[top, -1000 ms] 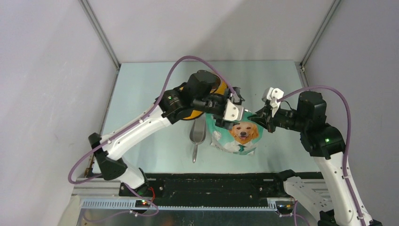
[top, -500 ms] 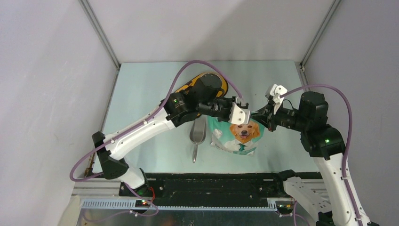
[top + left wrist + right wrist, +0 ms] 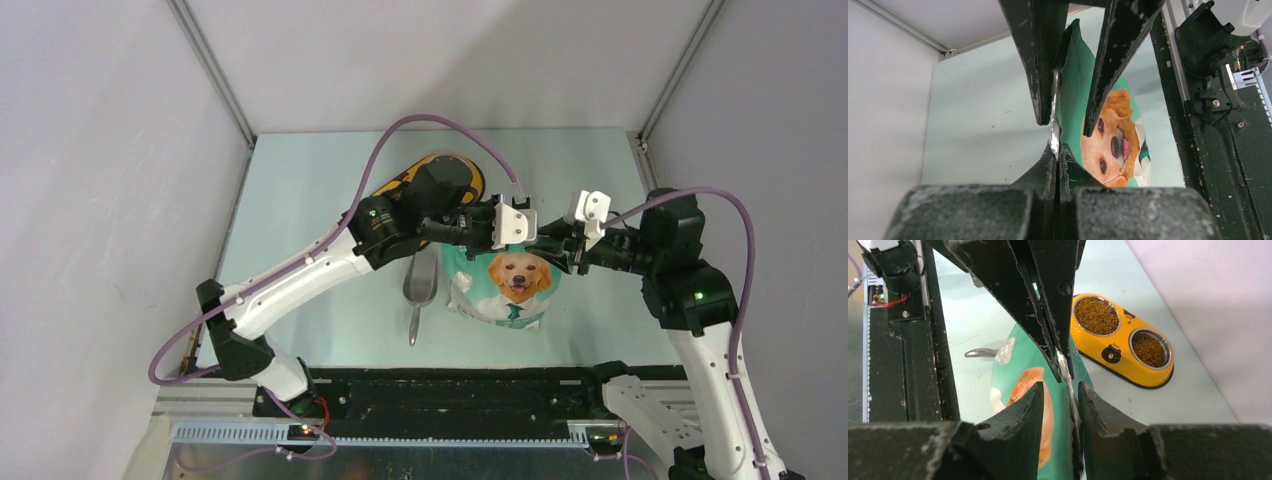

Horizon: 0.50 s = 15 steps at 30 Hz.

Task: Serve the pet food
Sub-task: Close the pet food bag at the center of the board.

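One end of the bag's top edge is crowded by my grippers, so next my right gripper pinches that end (image 3: 1076, 424) before my left gripper opens and moves farther along the edge.
The pet food (image 3: 1096, 315) is brown kibble filling both cups of a yellow double bowl (image 3: 1113, 354) on the table behind the bag. The teal bag with a golden dog (image 3: 505, 285) stands between the arms. My left gripper (image 3: 1058, 162) is shut on the bag's top edge, seen from above as the left gripper (image 3: 535, 238). My right gripper (image 3: 1060, 390) faces it from the other side, jaws open, the same bag edge running between its fingers (image 3: 1020, 422) close to the right one. From above, the right gripper (image 3: 558, 245) nearly meets the left one.
A grey metal scoop (image 3: 418, 290) lies on the table left of the bag, handle toward the near edge. The left arm hides most of the yellow bowl (image 3: 470, 175) from above. The black rail (image 3: 450, 390) runs along the near edge.
The left gripper moved right to the bag's top edge and shut on it. The right gripper, shut on that edge before, has opened its jaws.
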Available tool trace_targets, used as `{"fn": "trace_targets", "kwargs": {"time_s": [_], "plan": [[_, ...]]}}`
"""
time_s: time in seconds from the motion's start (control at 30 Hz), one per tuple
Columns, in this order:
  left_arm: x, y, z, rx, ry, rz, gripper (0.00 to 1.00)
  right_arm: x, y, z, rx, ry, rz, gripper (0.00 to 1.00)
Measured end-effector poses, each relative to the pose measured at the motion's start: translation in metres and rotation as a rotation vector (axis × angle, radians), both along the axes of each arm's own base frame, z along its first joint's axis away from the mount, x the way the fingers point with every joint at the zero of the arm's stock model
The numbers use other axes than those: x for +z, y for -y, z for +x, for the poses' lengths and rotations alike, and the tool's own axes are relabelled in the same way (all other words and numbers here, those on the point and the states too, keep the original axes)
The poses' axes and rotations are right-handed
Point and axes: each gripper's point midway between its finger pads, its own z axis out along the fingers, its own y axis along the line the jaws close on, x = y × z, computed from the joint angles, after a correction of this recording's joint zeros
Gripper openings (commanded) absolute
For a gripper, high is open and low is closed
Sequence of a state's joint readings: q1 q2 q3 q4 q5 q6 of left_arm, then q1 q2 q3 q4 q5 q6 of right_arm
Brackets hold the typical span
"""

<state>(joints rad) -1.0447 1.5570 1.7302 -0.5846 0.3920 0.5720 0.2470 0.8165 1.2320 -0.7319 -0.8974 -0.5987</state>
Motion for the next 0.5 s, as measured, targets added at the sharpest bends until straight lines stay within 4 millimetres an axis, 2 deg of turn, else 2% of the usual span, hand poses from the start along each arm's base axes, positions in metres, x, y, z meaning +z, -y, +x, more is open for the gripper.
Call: {"fn": "trace_targets", "kwargs": {"time_s": [0.07,0.17,0.2,0.37,0.4,0.43,0.5], "plan": [[0.001,0.0,-0.001,-0.003,-0.002,-0.004,0.0,-0.004,-0.001,0.002,0.008,-0.005,-0.012,0.31],[0.001,0.001,-0.002,0.0,-0.015,-0.007,0.0,-0.01,-0.001,0.007,0.017,-0.016,-0.033,0.01],[0.001,0.001,-0.002,0.0,-0.02,-0.008,0.0,-0.013,-0.002,0.008,0.018,-0.025,-0.039,0.0],[0.0,0.0,-0.002,0.001,-0.027,-0.009,0.0,-0.013,-0.003,0.011,0.025,-0.055,-0.046,0.0],[0.0,0.0,-0.002,0.001,-0.027,-0.008,0.0,-0.013,-0.003,0.011,0.025,-0.057,-0.047,0.03],[0.001,0.0,-0.001,0.001,-0.026,-0.009,0.0,-0.013,-0.002,0.01,0.023,-0.055,-0.049,0.18],[0.0,0.0,-0.001,0.004,-0.026,-0.008,0.0,-0.014,-0.001,0.009,0.02,-0.056,-0.053,0.32]]}}
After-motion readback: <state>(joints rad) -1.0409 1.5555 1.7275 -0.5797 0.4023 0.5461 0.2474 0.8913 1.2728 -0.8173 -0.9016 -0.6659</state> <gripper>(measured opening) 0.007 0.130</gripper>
